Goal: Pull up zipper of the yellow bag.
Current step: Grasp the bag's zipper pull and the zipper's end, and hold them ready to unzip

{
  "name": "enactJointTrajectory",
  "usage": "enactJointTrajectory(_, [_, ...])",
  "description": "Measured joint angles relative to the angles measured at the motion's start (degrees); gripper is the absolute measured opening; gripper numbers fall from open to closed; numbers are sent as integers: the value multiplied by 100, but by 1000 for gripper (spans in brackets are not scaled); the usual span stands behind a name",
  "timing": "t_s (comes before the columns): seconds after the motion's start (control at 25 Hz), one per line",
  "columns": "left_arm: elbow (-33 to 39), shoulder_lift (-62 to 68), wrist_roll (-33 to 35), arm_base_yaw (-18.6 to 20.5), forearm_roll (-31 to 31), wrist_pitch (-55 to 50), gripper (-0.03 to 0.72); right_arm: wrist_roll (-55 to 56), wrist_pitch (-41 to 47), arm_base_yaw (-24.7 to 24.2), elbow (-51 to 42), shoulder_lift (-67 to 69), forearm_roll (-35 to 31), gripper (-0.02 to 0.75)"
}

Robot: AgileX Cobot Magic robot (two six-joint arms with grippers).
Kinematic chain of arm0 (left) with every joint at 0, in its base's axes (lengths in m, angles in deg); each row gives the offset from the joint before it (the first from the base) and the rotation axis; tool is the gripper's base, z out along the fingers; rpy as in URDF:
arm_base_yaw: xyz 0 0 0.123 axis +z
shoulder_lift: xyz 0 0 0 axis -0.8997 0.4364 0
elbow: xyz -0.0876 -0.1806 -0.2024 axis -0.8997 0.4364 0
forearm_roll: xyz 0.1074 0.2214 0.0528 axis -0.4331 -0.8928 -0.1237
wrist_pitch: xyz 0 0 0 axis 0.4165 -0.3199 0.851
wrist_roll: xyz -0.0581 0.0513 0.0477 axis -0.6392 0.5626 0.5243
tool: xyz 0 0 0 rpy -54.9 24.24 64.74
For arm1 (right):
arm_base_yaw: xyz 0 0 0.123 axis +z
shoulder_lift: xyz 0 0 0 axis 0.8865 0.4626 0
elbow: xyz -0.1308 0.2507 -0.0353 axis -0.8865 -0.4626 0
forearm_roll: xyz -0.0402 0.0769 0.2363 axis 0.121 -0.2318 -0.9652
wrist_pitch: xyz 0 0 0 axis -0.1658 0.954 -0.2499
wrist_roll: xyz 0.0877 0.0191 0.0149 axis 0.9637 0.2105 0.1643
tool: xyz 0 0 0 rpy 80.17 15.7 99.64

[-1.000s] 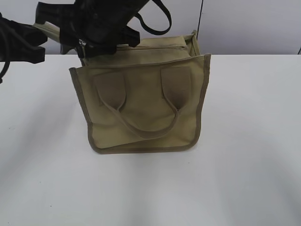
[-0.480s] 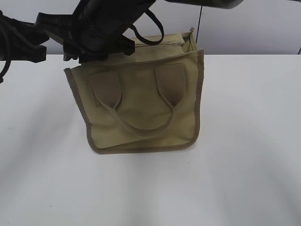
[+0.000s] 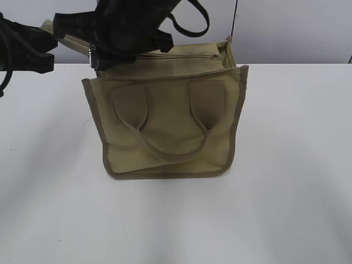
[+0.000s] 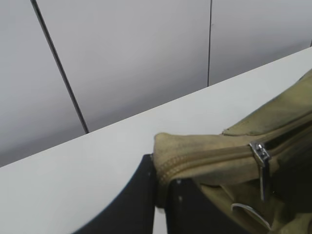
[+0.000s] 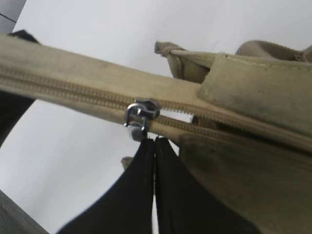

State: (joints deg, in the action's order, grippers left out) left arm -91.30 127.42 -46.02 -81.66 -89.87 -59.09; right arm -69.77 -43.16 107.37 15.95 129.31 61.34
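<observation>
My right gripper's shut fingers have missed the pull tab, so next I need to back away, open them and take the tab (image 5: 137, 129) between them before I pull.
The yellow bag (image 3: 165, 126) stands upright on the white table, handles to the front. Its zipper (image 3: 181, 56) runs along the top edge. The silver pull tab (image 3: 92, 55) sits near the top left corner. My right gripper (image 3: 100, 60) reaches across to that corner and is shut without the pull tab (image 5: 140, 117) between its fingers, jaws (image 5: 155, 142) pressed together just under the slider. The zipper is closed left of the slider (image 5: 73, 87) and open to its right. My left gripper (image 4: 162, 187) is shut on the bag's end fabric (image 4: 195, 151); the slider (image 4: 261, 153) lies to its right.
The white table (image 3: 286, 165) spreads round the bag on all sides. A grey panelled wall (image 3: 286, 27) stands close behind. A black cable loop (image 3: 192, 27) hangs from the right arm above the bag's top.
The bag swung a little to the left half a second ago and has come back to the right. Both grippers have stayed shut at the top left corner.
</observation>
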Motion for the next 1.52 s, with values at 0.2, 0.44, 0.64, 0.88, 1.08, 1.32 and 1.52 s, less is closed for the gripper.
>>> enactJointTrajectory(0.2, [0,0,0,0,24,0,24,-266,210,-16,0,-311,16,-13])
enactJointTrajectory(0.44, [0,-11,-5,0,52,5,24,-295,160,-16,0,-205,-91,162])
enactJointTrajectory(0.64, [0,-11,-5,0,64,5,24,-300,-428,-16,0,-44,-203,327])
enactJointTrajectory(0.88, [0,-17,-5,0,81,5,24,-300,-872,-16,0,111,-187,287])
enactJointTrajectory(1.08, [0,-17,-58,0,89,27,24,-224,-959,-16,0,275,-187,192])
enactJointTrajectory(1.32, [0,-17,-192,0,89,100,24,-190,-910,-16,0,289,-187,3])
enactJointTrajectory(1.52, [0,-17,-196,0,84,42,24,-296,-625,-16,0,262,-187,-13])
